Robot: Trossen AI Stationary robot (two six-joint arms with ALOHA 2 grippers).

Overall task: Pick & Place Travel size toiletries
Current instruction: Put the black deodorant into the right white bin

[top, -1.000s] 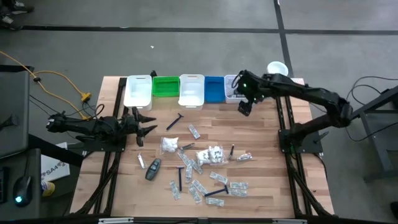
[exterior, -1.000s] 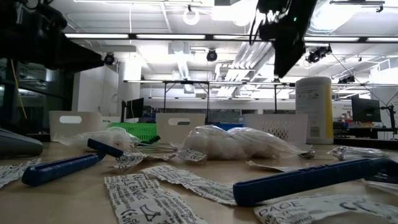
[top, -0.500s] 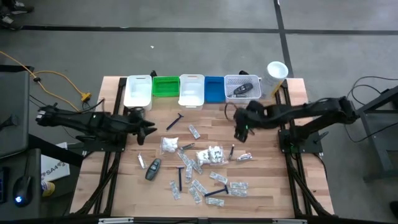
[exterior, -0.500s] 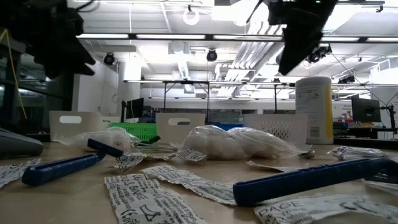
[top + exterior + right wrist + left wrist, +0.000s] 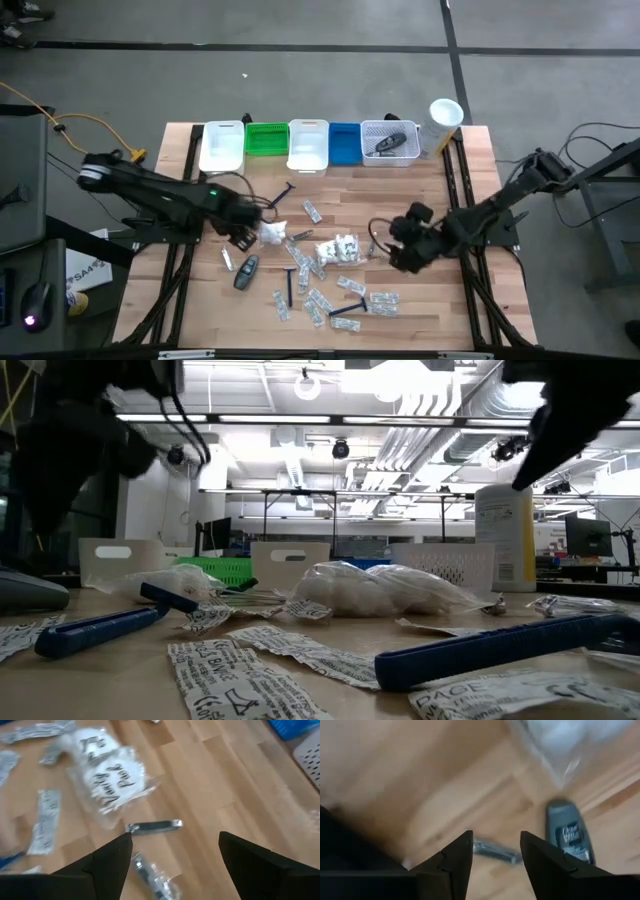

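Observation:
The dark grey oval container is next for my left gripper, which should close on its end [image 5: 241, 282] [image 5: 587, 860] below the label, away from the white pack.
The toiletries lie strewn over the middle of the table [image 5: 330, 215]: clear sachets [image 5: 318, 300], blue razors [image 5: 290, 285] and two white packs [image 5: 340, 247]. My left gripper [image 5: 246, 226] hovers open over the pile's left side. Its wrist view shows a small silvery tube [image 5: 492, 850] past the fingers and a dark grey oval container [image 5: 567, 832] beside it. My right gripper [image 5: 392, 250] hovers open at the pile's right side. A small metal clipper [image 5: 152, 826] lies ahead of its fingers, with the white pack [image 5: 107, 775] beyond.
Along the far edge stand a white bin [image 5: 222, 146], a green bin [image 5: 266, 138], a second white bin [image 5: 308, 146], a blue bin [image 5: 345, 143] and a white mesh basket [image 5: 372, 155] holding a dark item [image 5: 390, 145]. A tall white canister [image 5: 443, 120] stands at the far right corner.
My right gripper has swung from over the mesh basket toward the near edge and come down beside the pile's right side; the basket now shows a dark item in it. My left gripper has moved toward the near edge and down, to the pile's left side.

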